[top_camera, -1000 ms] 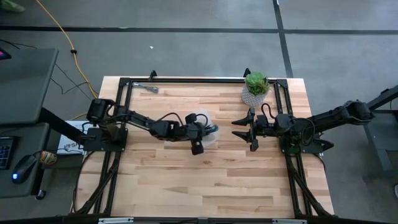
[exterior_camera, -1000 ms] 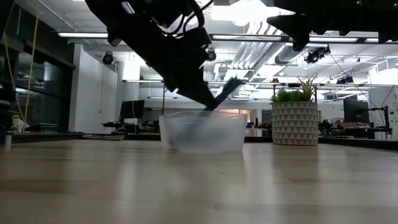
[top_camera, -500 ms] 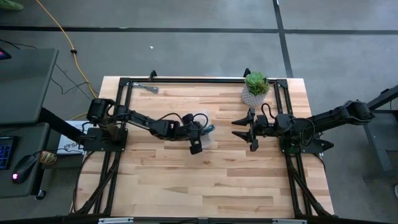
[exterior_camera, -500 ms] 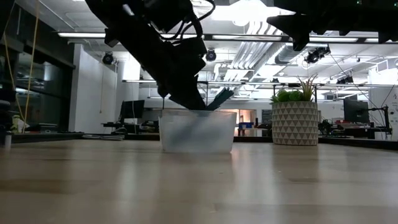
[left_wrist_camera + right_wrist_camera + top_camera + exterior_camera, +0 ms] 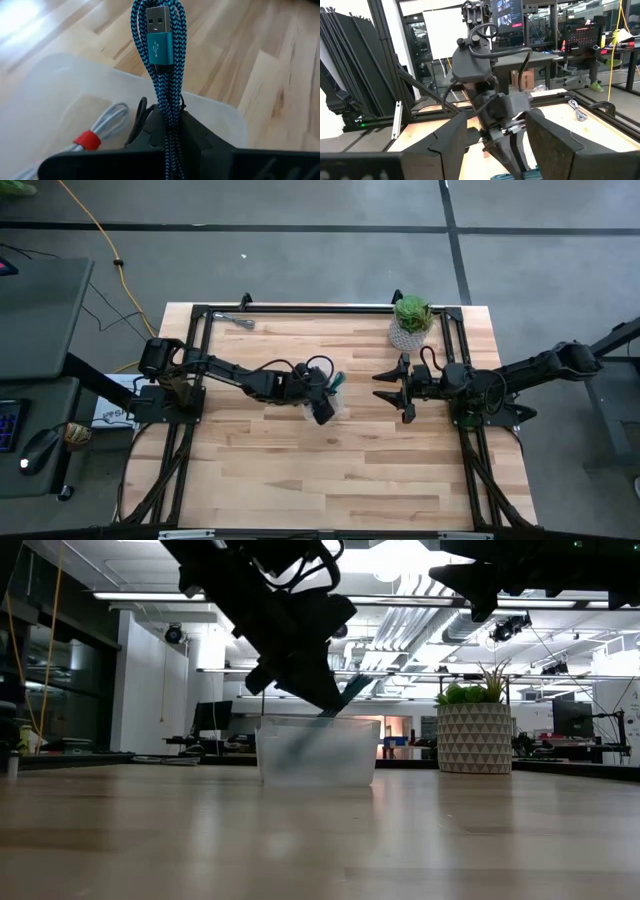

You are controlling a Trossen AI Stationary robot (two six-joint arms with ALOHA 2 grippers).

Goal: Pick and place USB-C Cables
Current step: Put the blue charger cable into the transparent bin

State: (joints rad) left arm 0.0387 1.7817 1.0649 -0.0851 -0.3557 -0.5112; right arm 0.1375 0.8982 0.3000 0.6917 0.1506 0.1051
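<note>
I will let go of the teal-blue cable with my left gripper on the black cable in the clear tub [image 5: 328, 397] [image 5: 136, 121], next to the white cable.
My left gripper [image 5: 324, 402] is over the clear tub [image 5: 332, 408] near the table's middle, shut on the teal-blue cable [image 5: 165, 75]. The low view shows the left gripper [image 5: 322, 700] slanting down at the tub [image 5: 318, 752], with the teal cable [image 5: 348, 695] above the rim. A white cable with a red tie [image 5: 95, 135] and a black cable [image 5: 140, 111] lie inside the tub [image 5: 55, 95]. The silvery grey cable [image 5: 238, 320] lies by the table's far edge. My right gripper [image 5: 392, 388] waits open, raised, right of the tub. My left gripper [image 5: 167, 120] pinches the teal-blue cable bundle between its two fingers, several strands together, at the bundle's middle [image 5: 169, 107]. The fingers slant down from the table's left and lie across the bundle. Its plug end [image 5: 159, 35] sticks out past the fingertips, above the tub's rim.
A potted plant [image 5: 410, 320] stands at the far right of the table, behind my right gripper. A black frame [image 5: 300, 308] runs along the table's far edge and down both sides. Bare wood lies on the near half of the table [image 5: 340, 470].
My left gripper has stayed over the tub with the teal-blue cable in its hold, turning at the wrist and shifting slightly toward the table's right. The tub has shifted a little on the table under it.
</note>
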